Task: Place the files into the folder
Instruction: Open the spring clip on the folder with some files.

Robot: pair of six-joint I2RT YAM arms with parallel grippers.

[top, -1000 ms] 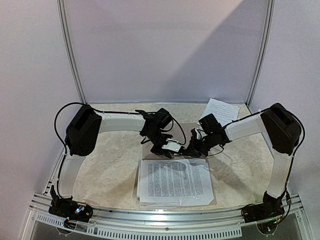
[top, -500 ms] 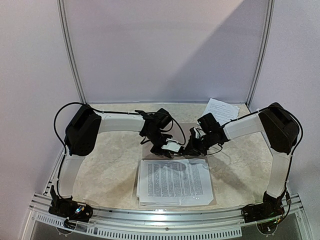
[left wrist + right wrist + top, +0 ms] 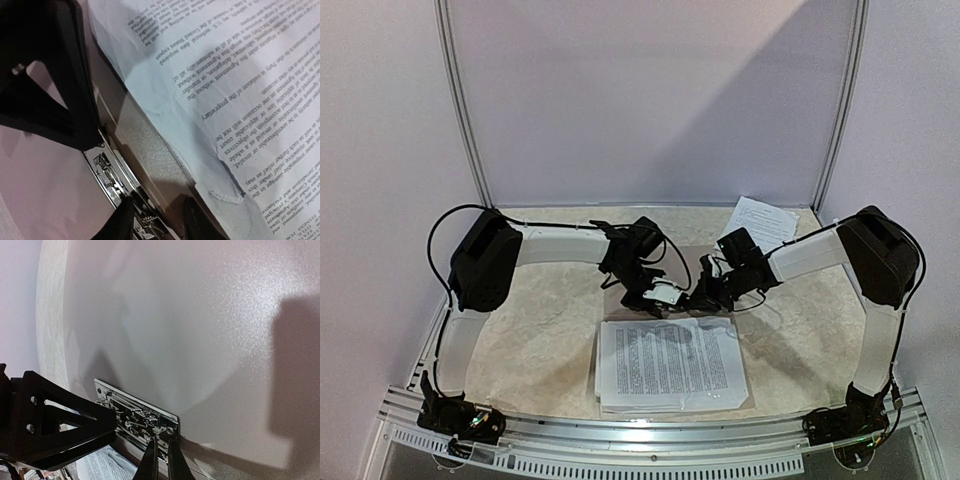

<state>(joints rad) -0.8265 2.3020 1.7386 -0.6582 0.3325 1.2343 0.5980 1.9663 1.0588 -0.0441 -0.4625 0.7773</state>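
Observation:
Next, I back my left gripper away, as its fingers sit at a slant over the clip, then turn it in line and grab the clip's loose end (image 3: pixel 102 389).
The folder (image 3: pixel 692 257) lies open mid-table, its inside showing in the right wrist view (image 3: pixel 200 330). A stack of printed files (image 3: pixel 670 362) lies on its near half and also shows in the left wrist view (image 3: pixel 225 75). A metal clip (image 3: pixel 137 415) is fixed along the spine; it also appears in the left wrist view (image 3: pixel 107 170). My left gripper (image 3: pixel 658 294) (image 3: pixel 159 222) is open, its fingers either side of the clip's end. My right gripper (image 3: pixel 704 296) (image 3: pixel 162 462) has its fingers pinched almost together on the clip's edge.
One more printed sheet (image 3: pixel 763 220) lies at the back right corner of the table. The marbled tabletop (image 3: pixel 540 330) is bounded by metal posts and white walls. The two wrists nearly touch over the folder's spine.
Almost nothing differs. The right arm has edged very slightly left; both grippers stay at the clip.

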